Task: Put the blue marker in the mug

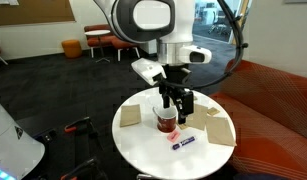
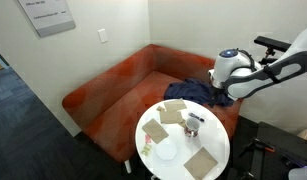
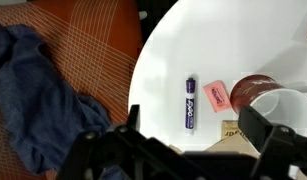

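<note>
The robot's gripper needs to next move down to the lettered body (image 1: pixel 186 142) (image 3: pixel 190 112) of the blue marker and close there, so that the marker's cap stays free.
The blue marker (image 3: pixel 190 103), blue-purple with a pale section, lies flat on the round white table (image 3: pixel 173 50); it also shows in an exterior view (image 1: pixel 184 142). The dark red mug (image 3: pixel 255 92) with a whitish inside stands just to its right in the wrist view and shows in both exterior views (image 1: pixel 166 121) (image 2: pixel 193 126). My gripper (image 3: pixel 196 140) is open and empty, and hovers above the table with the marker between its dark fingers in the wrist view. In an exterior view my gripper (image 1: pixel 175 101) hangs just above the mug.
A pink sweetener packet (image 3: pixel 216 95) lies between marker and mug. Flat tan squares (image 1: pixel 130 115) (image 1: pixel 219 129) lie on the table. A blue cloth (image 3: pixel 33 100) lies on the orange sofa (image 2: pixel 113 85) beside the table edge.
</note>
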{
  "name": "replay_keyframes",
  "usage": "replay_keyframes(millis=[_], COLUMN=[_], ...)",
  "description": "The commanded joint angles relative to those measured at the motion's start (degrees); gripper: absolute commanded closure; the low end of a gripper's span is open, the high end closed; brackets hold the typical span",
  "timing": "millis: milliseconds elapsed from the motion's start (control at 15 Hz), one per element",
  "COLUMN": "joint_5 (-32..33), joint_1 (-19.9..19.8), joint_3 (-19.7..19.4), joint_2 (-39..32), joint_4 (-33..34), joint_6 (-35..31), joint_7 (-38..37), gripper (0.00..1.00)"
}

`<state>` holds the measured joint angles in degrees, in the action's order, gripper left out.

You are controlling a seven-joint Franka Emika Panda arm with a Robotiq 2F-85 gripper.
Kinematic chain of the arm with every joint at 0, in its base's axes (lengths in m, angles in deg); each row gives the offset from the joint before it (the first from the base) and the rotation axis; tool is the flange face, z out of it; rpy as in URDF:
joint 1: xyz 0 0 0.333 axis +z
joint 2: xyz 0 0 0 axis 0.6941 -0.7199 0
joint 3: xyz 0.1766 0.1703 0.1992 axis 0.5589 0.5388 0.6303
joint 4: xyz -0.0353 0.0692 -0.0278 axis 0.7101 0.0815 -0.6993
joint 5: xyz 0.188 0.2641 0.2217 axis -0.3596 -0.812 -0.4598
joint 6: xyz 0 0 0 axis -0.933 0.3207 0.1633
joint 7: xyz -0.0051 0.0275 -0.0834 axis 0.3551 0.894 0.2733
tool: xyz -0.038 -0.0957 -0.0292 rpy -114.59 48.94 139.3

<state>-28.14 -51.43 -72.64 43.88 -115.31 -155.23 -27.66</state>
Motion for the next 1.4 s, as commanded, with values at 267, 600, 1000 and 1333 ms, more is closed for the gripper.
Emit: replay_keyframes(millis=[267,600,1000,1333], joint_5=[-0.6,-2.6,-6.4,-9.0], joint_1=[0.5,0.1,-1.5,-4.0], joint_3=[0.3,0.5,1.3,3.0], joint_2=[-4.3,-8.9,-15.2,-20.6], joint_4=[1.3,2.2,6.3,11.5], joint_6=[-2.9,-8.9,-11.8,-11.5], joint_7=[-1.1,0.8,3.6,9.8], gripper=[0.00,0.00,0.00,0.00])
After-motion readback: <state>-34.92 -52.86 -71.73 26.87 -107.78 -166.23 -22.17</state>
